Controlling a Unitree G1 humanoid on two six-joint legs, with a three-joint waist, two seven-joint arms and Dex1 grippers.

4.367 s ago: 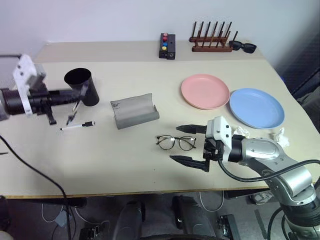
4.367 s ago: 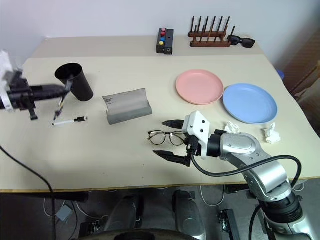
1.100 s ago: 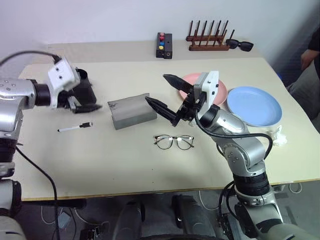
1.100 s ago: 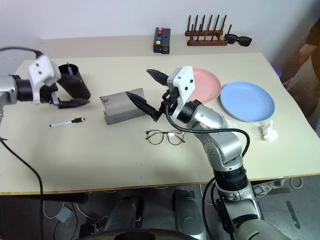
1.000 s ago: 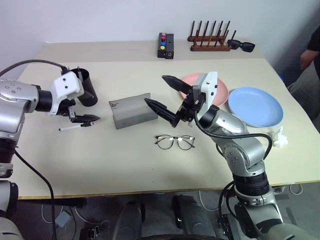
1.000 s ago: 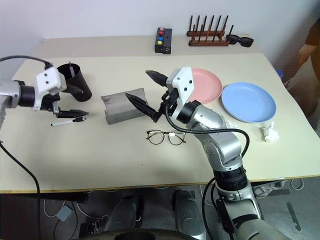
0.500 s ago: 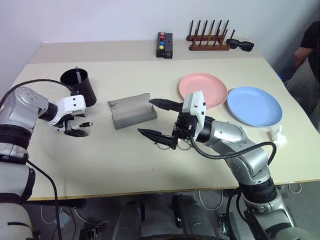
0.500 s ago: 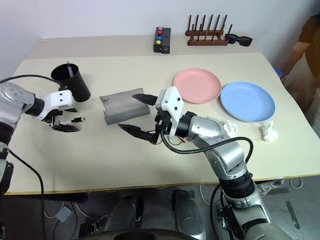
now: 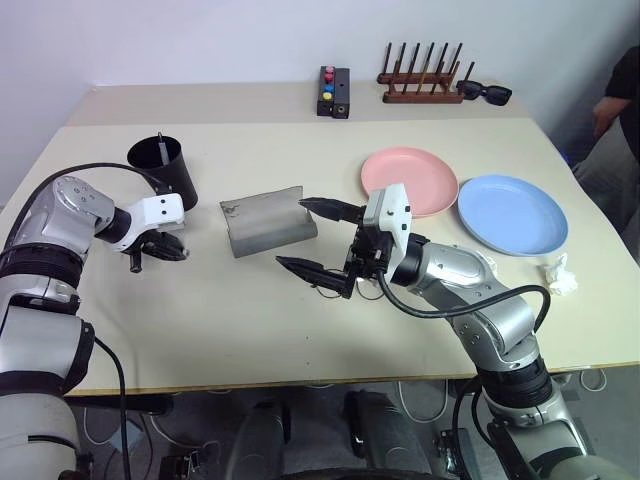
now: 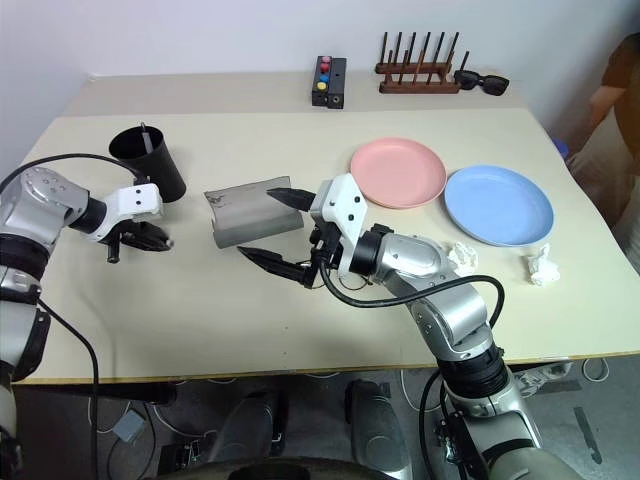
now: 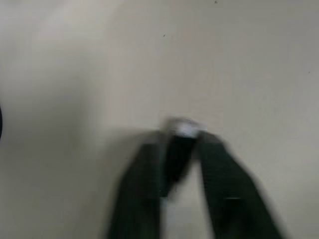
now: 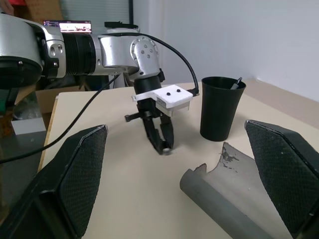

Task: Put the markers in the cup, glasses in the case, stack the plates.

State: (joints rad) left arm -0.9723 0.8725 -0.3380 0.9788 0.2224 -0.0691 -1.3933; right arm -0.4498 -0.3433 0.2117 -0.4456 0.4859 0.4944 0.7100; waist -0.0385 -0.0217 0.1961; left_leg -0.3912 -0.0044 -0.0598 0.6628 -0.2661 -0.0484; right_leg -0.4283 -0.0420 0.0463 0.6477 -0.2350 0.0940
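Observation:
The white marker, now down in front of the cup, will be let go by my left gripper inside the black cup (image 9: 156,154), next to the light grey marker standing there.
My left gripper (image 9: 172,252) is down on the table, in front of the black cup (image 9: 165,172), and shut on the white marker (image 11: 185,129); its black cap sits between the fingers (image 11: 144,189). A light grey marker (image 9: 160,142) stands in the cup. The grey case (image 9: 268,220) lies open at mid table. My right gripper (image 9: 293,232) hangs wide open just right of the case, holding nothing. The glasses lie under it, mostly hidden by its lower finger. The pink plate (image 9: 410,180) and the blue plate (image 9: 513,213) lie side by side at the right.
At the table's back stand a button box (image 9: 333,90) and a wooden rack (image 9: 420,90), with black sunglasses (image 9: 487,93) beside the rack. Crumpled tissue (image 9: 560,275) lies near the right edge. A person (image 9: 622,100) is at the far right.
My left gripper sank onto the white marker and shut on it. My right gripper came forward from behind the glasses to over them, then kept still.

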